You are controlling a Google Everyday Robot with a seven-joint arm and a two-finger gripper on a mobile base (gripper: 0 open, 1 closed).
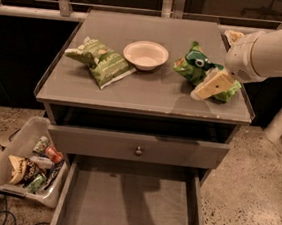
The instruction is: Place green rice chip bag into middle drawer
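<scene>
The gripper next closes on the crinkled middle (pixel 213 72) of the green rice chip bag, between its ends.
The green rice chip bag (pixel 196 66) lies crinkled on the right side of the cabinet top, its dark round logo facing up. My gripper (pixel 212 85) hangs from the white arm (pixel 268 50) that reaches in from the right, and sits over the bag's right end near the top's front right edge. The middle drawer (pixel 128 208) is pulled out at the bottom of the view, a shallow grey tray with nothing in it.
A paler olive-green bag (pixel 100 61) lies on the left of the top. A white bowl (pixel 145 54) stands in the middle. A closed drawer front with a round knob (pixel 138 150) is above the open drawer. A bin of snacks (pixel 31 162) sits on the floor left.
</scene>
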